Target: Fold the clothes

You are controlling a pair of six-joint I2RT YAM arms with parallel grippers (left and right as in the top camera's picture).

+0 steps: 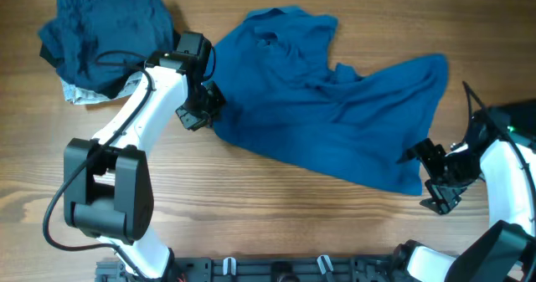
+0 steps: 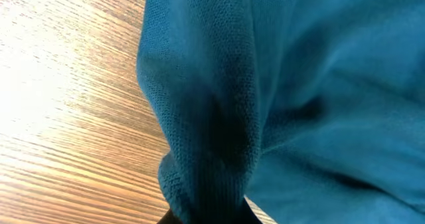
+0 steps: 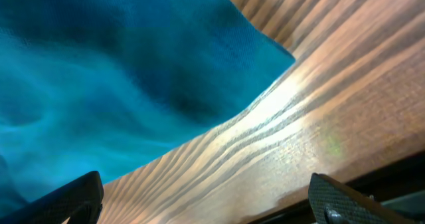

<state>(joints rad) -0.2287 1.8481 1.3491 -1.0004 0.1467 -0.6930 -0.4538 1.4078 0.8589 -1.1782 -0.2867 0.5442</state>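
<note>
The blue shirt's corner is outside my open right fingers; next I move in, pinch the shirt's near edge (image 1: 402, 185), then both grippers lift it.
A large medium-blue shirt (image 1: 327, 106) lies spread and rumpled across the middle of the wooden table. My left gripper (image 1: 203, 108) is shut on the shirt's left edge; in the left wrist view a pinched fold of the blue shirt (image 2: 212, 137) rises out of the jaws. My right gripper (image 1: 431, 177) stands open at the shirt's lower right corner, apart from it; the right wrist view shows that corner of the blue shirt (image 3: 133, 71) ahead, with bare wood between the wide-set fingertips (image 3: 73, 201). A heap of darker navy clothes (image 1: 105, 35) sits at the far left, over a pale grey-white one (image 1: 77, 94).
The table's front edge (image 3: 372, 171) runs well in front of my right gripper. A black rail (image 1: 276, 269) lines the near side of the table. Bare wood (image 1: 276, 207) lies in front of the shirt.
</note>
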